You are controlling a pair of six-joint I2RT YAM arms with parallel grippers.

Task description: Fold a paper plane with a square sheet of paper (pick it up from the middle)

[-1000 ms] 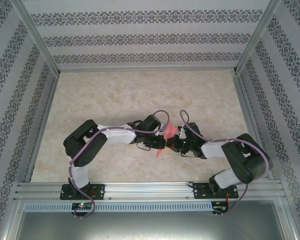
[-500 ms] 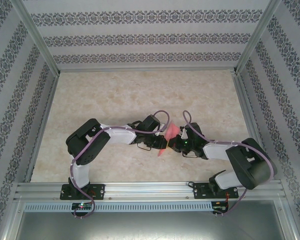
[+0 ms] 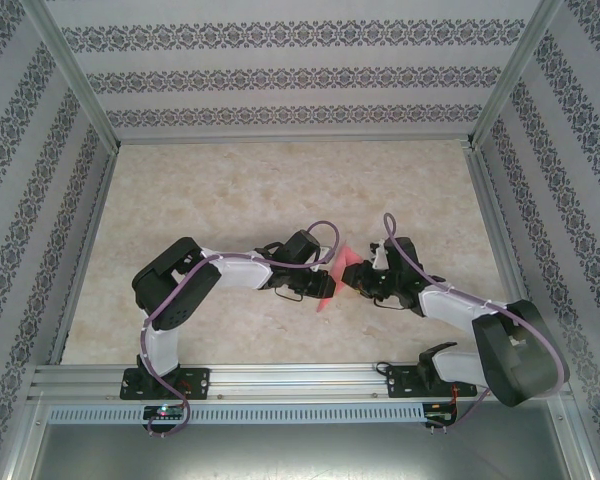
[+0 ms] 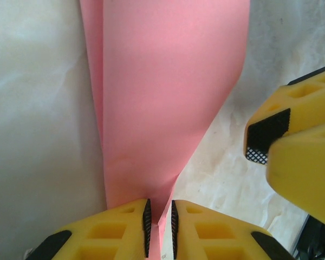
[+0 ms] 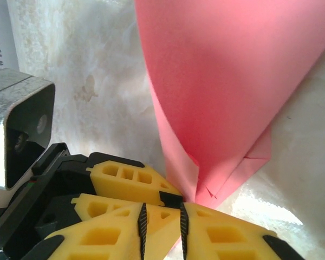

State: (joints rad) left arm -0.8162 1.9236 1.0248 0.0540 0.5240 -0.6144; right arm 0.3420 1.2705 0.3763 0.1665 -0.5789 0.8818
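Observation:
My right gripper's empty fingers are short of the paper's folded corner, so next I open them and pinch the paper's loose flap (image 5: 178,169) while my left gripper opens wider and leaves the paper free.
The sheet of paper (image 3: 338,262) is pink-red and folded into a long tapering shape with layered flaps (image 5: 233,70). It stands off the table between both grippers at mid-table. My left gripper (image 3: 322,285) is slightly open around its narrow end, and the paper (image 4: 162,81) runs down between the black pads (image 4: 160,222). My right gripper (image 3: 353,276) sits just right of the paper. Its jaws (image 5: 161,227) stand a little apart, short of the paper's folded corner, with nothing gripped. The right gripper's yellow fingers (image 4: 298,162) show at the right edge of the left wrist view.
The marble-patterned table top (image 3: 230,190) is bare behind the arms. Patterned walls with aluminium posts (image 3: 75,75) enclose it on three sides. An aluminium rail (image 3: 300,378) carrying both arm bases runs along the near edge.
My right gripper has opened and let go of the paper. Its arm has swung, with the elbow moving right and toward the near edge. The left arm has barely moved and has its jaws slightly apart around the paper.

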